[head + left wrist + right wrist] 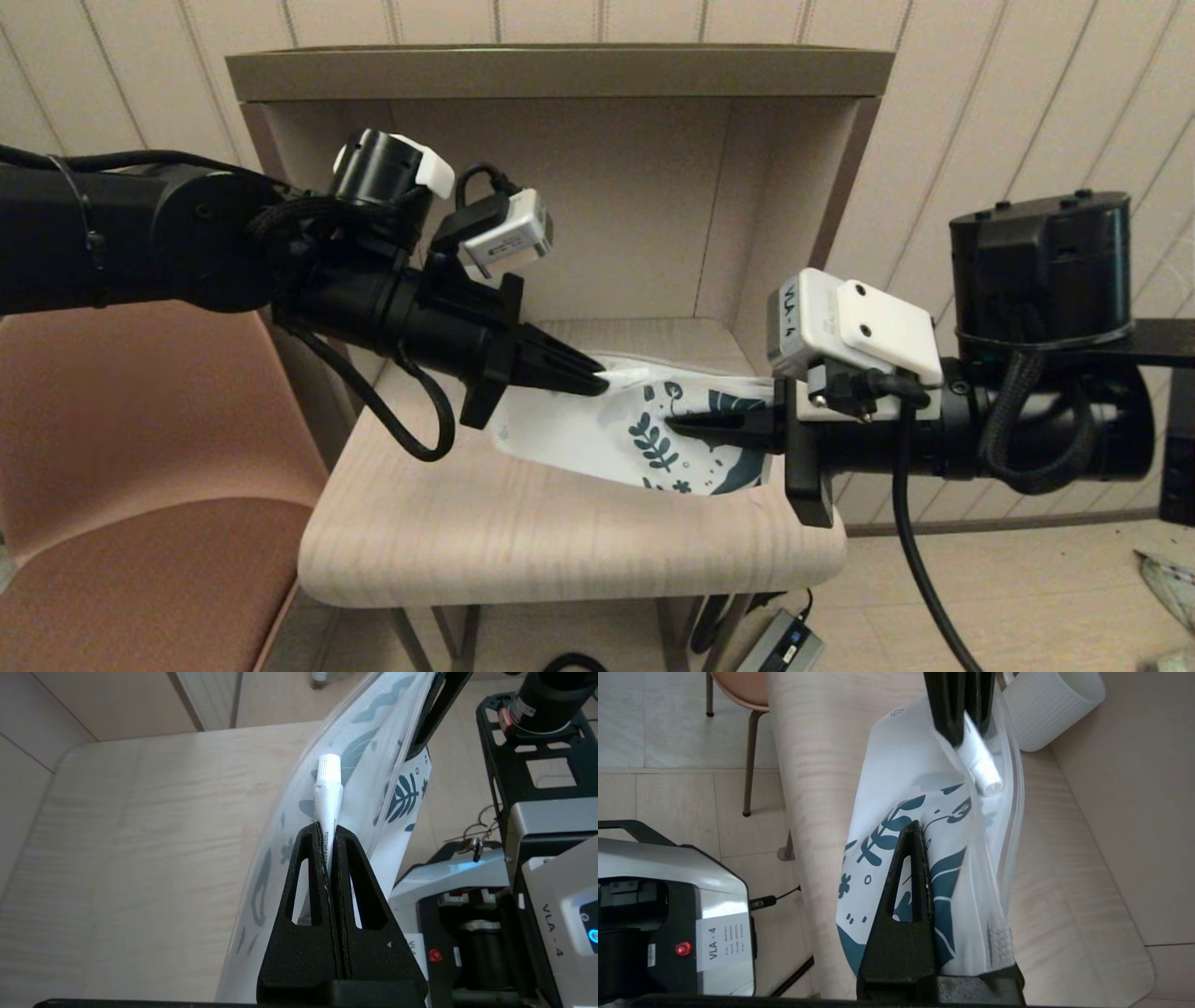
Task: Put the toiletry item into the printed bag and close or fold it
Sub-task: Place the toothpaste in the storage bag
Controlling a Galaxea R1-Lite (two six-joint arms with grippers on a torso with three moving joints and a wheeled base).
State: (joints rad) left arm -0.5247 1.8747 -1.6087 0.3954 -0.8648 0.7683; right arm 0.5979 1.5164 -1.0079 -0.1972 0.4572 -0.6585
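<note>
Next, my left gripper drops the toiletry item between the sides of the printed bag (549,427), toward the bag's plain white end.
The printed bag (579,439) is a white pouch with teal leaf print, held up off the wooden table (523,541) with its mouth open. My right gripper (674,422) is shut on the bag's printed end; in the right wrist view one finger (909,858) lies against the print and the other is hidden behind the bag (896,765). My left gripper (327,828) is shut on the toiletry item (328,793), a slim white tube. Its capped end pokes between the bag's walls (402,793). The tube (983,767) shows through the open mouth.
A ribbed white mug (1045,704) stands behind the bag near the alcove's back wall. The table sits inside a beige shelf alcove (560,75) with side walls close by. A brown chair (140,467) is to the left. A power adapter (780,644) lies on the floor.
</note>
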